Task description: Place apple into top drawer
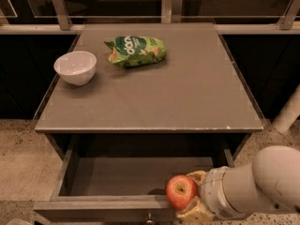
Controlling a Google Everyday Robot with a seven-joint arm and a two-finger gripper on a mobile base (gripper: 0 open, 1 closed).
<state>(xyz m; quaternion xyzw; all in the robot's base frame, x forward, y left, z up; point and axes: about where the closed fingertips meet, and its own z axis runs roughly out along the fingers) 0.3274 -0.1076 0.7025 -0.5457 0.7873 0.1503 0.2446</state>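
The robot's gripper will release the apple on the middle of the open top drawer's bare bottom (159, 164).
The apple (181, 191) is small, round and red-orange with a dark stem. My gripper (189, 195) is shut on it, one beige finger above it and one below. It holds the apple over the front right part of the open top drawer (126, 176), just above the drawer's front panel (101, 207). The drawer is pulled out below the tabletop and its grey-brown floor is bare. A small metal knob (149, 216) shows at the frame's bottom edge. My white arm (258, 182) comes in from the lower right.
On the tabletop (187, 97) a white bowl (75, 67) stands at the left and a green snack bag (136, 50) lies at the back middle. A rail with metal posts (58, 6) runs behind the table. Speckled floor (23, 158) lies to the left.
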